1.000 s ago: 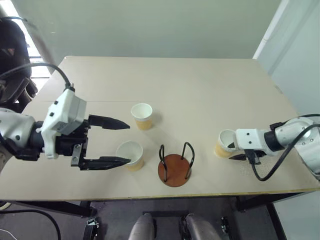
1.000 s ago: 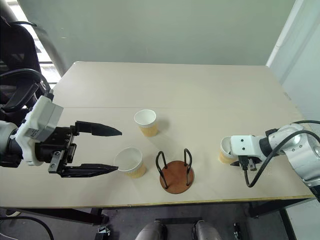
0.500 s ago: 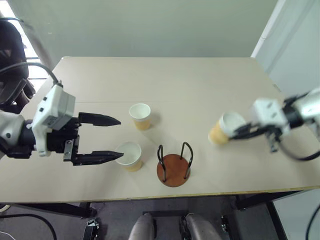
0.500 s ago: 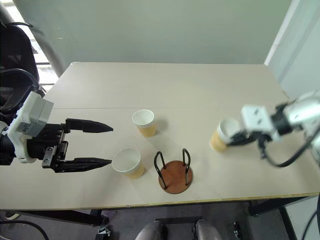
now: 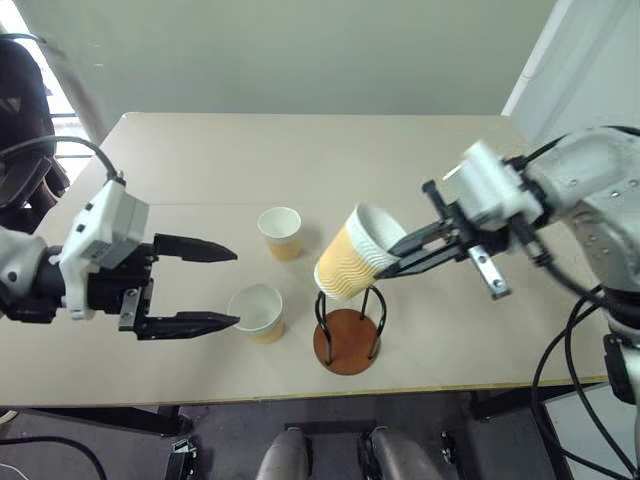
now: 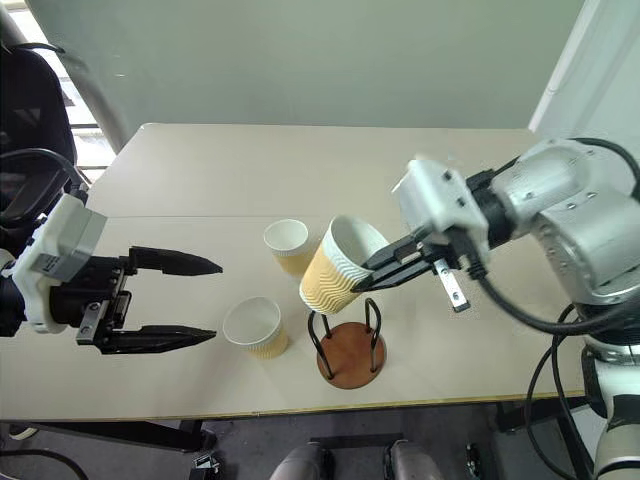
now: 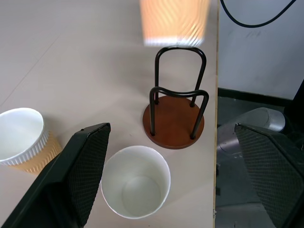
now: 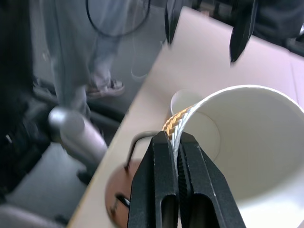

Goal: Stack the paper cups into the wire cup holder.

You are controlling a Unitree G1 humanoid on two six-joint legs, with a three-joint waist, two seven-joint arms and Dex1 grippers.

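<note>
Next, my left gripper moves to the near paper cup beside the wire cup holder and closes on the cup's rim [image 5: 259, 330] [image 7: 169, 181] facing the table's front edge.
My right gripper [image 5: 398, 254] is shut on the rim of a tan-yellow paper cup [image 5: 350, 262]. It holds the cup tilted in the air just above the wire cup holder [image 5: 347, 338], which stands near the table's front edge. In the right wrist view the fingers [image 8: 159, 190] pinch the cup wall [image 8: 247, 142]. Two more paper cups stand upright on the table, one [image 5: 257, 311] left of the holder and one [image 5: 281, 231] farther back. My left gripper [image 5: 236, 287] is open, level with the near cup and just left of it, holding nothing.
The beige table [image 5: 400, 160] stretches far back behind the cups. A dark chair [image 5: 20, 110] stands off the table's left side. Black cables [image 5: 560, 350] hang by my right arm past the right edge.
My right gripper lifted its cup off the table at the right and carried it up and left to above the holder. The left gripper stayed open and nearly still.
</note>
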